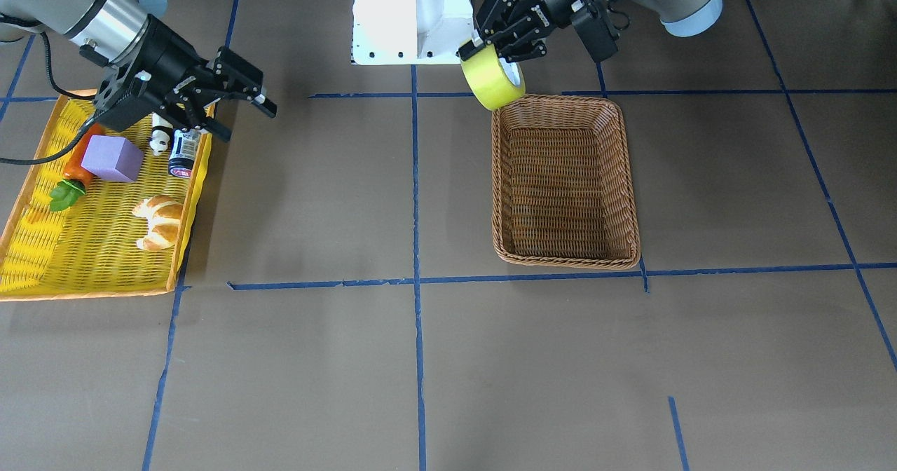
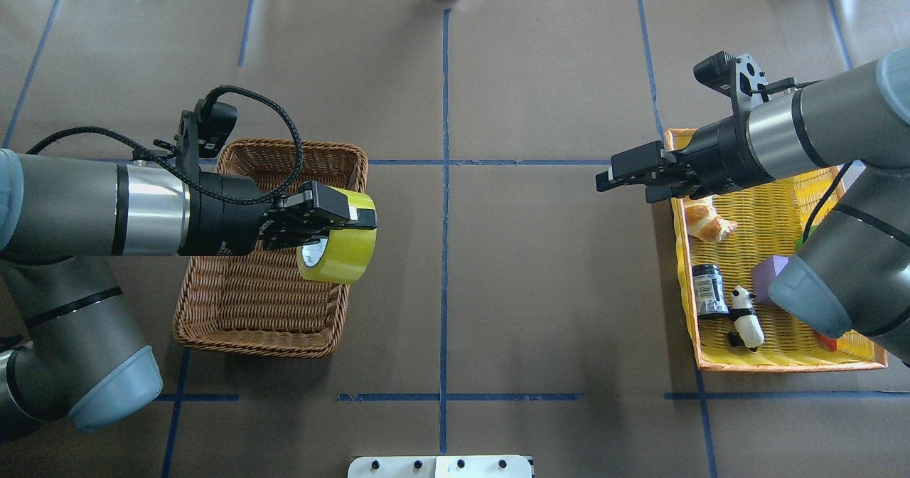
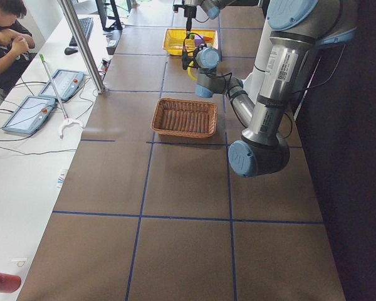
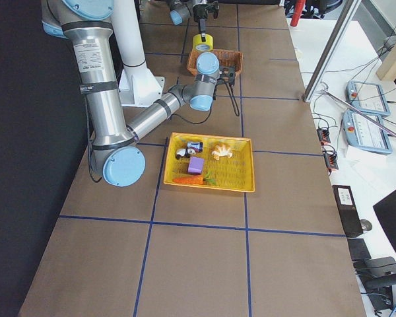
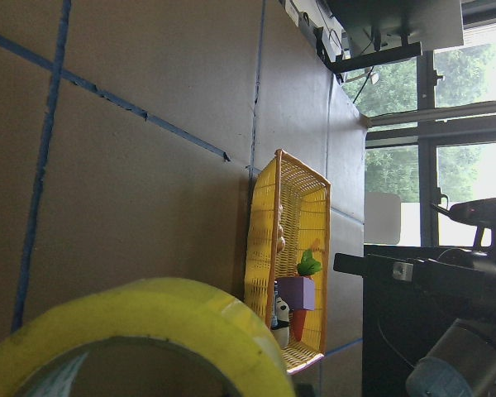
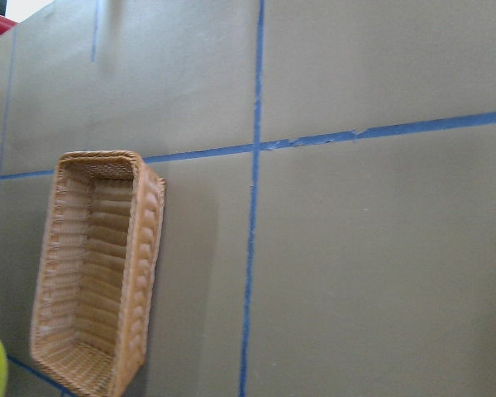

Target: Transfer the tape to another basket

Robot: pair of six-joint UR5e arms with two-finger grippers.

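My left gripper will release the yellow tape in the brown wicker basket's half nearer the white robot base (image 1: 563, 161).
My left gripper (image 2: 341, 225) is shut on the yellow tape (image 2: 343, 249), one finger through its white core. It holds the roll in the air over the rim of the empty brown wicker basket (image 2: 284, 145), on the side toward the table's middle. In the front view the tape (image 1: 492, 78) hangs over the basket's (image 1: 565, 101) corner nearest the robot base, under the left gripper (image 1: 494, 50). The tape (image 5: 149, 331) fills the bottom of the left wrist view. My right gripper (image 2: 622, 183) is open and empty above the inner edge of the yellow tray (image 2: 782, 365).
The yellow mesh tray (image 1: 91, 292) holds a croissant (image 1: 160, 220), a purple block (image 1: 112, 159), a carrot (image 1: 73, 176), a panda figure (image 1: 160, 138) and a dark can (image 1: 183, 152). The white robot base (image 1: 410, 15) stands behind the basket. Blue tape lines cross the brown table.
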